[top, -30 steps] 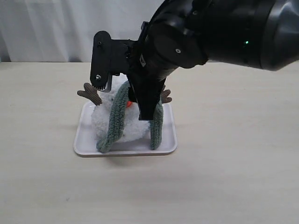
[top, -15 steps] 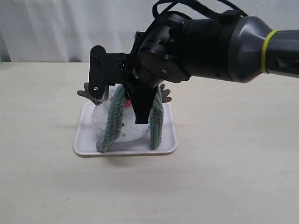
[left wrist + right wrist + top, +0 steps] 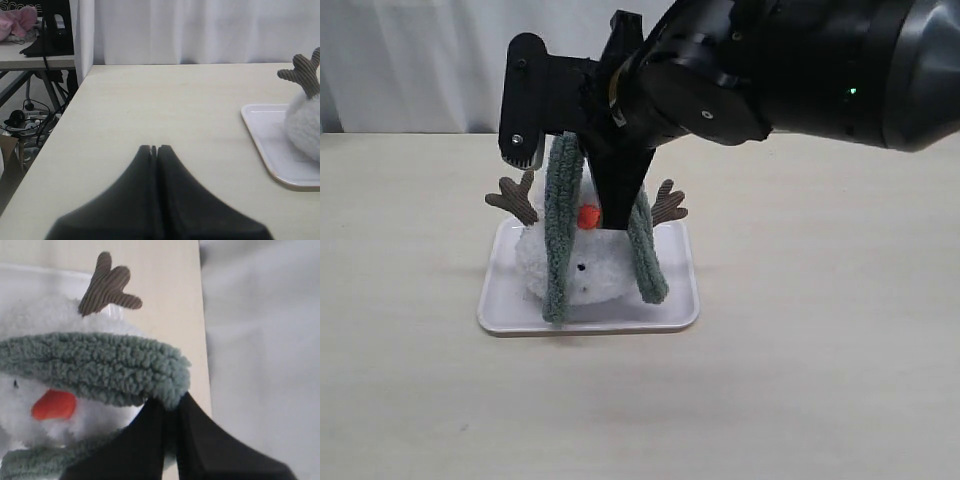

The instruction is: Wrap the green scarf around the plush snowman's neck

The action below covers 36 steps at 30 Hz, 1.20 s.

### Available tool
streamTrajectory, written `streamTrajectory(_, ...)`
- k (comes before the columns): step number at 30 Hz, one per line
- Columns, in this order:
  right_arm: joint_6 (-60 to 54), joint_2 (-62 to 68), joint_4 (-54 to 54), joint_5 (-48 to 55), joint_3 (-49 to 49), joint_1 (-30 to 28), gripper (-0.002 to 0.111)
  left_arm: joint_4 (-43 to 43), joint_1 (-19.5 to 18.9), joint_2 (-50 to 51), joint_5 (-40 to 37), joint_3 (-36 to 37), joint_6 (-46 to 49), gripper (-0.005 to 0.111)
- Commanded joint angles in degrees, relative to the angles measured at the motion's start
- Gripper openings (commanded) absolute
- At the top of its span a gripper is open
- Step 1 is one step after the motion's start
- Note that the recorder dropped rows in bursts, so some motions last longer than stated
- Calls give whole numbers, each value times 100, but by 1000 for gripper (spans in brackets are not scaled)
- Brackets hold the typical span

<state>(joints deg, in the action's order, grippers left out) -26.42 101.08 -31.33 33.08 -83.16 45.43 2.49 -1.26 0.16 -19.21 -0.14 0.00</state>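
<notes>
Part of the green scarf lies across the snowman's face, so the robot's right gripper needs to spread the scarf over the snowman's head, then take the scarf's upper bend (image 3: 566, 148) before wrapping the snowman's neck.
The plush snowman (image 3: 592, 272) stands on a white tray (image 3: 682, 312), its orange nose (image 3: 588, 215) showing. The green scarf (image 3: 558, 230) hangs over its front in two strands, left one raised high, right one (image 3: 648, 255) lower. My right gripper (image 3: 172, 402) is shut on a fold of the scarf (image 3: 90, 365), just beside the snowman's head (image 3: 45, 315). In the exterior view the big black right arm hides the top of the head and the scarf's bend. My left gripper (image 3: 155, 147) is shut and empty, over bare table left of the tray (image 3: 270, 140).
Brown twig arms (image 3: 515, 198) (image 3: 668, 203) stick out on both sides of the snowman. A white curtain closes the back of the table. In the left wrist view the table edge (image 3: 75, 100) drops off to a floor with cables and another desk.
My right gripper has closed on the scarf and lifted it. The left strand now hangs from higher up, and the snowman's nose is uncovered. The left gripper has stayed shut.
</notes>
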Motion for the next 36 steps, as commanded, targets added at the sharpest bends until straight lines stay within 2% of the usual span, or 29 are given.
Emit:
streamTrajectory(1, 301, 145, -483, -744, 8, -24, 4, -17, -2, -16, 69, 14, 0, 0)
streamTrajectory(5, 1646, 464, -1712, -901, 8, -165, 4, -17, -2, -16, 69, 14, 0, 0)
streamTrajectory(8, 2221, 605, -2179, -954, 8, -223, 4, -17, -2, -16, 69, 14, 0, 0)
streamTrajectory(13, 2930, 890, -2225, -1358, -13, -223, 4, -17, -2, -16, 69, 14, 0, 0)
streamTrajectory(16, 2989, 958, -2225, -1351, -13, -223, 5, -17, -2, -16, 69, 14, 0, 0)
streamTrajectory(19, 3102, 997, -2225, -1310, -13, -260, 13, -17, -2, -16, 69, 14, 0, 0)
streamTrajectory(25, 3716, 1012, -2197, -1332, -13, -426, 39, -17, -2, -16, 69, 14, 0, 0)
streamTrajectory(29, 4489, 1012, -2183, -1332, -13, -477, 54, -17, -2, -16, 69, 14, 0, 0)
streamTrajectory(34, 5685, 1001, -2183, -1294, -16, -477, 57, -17, -2, -16, 69, 14, 0, 0)
streamTrajectory(36, 5832, 1001, -1837, -1041, -138, -477, 57, -17, -2, -16, 69, 14, 0, 0)
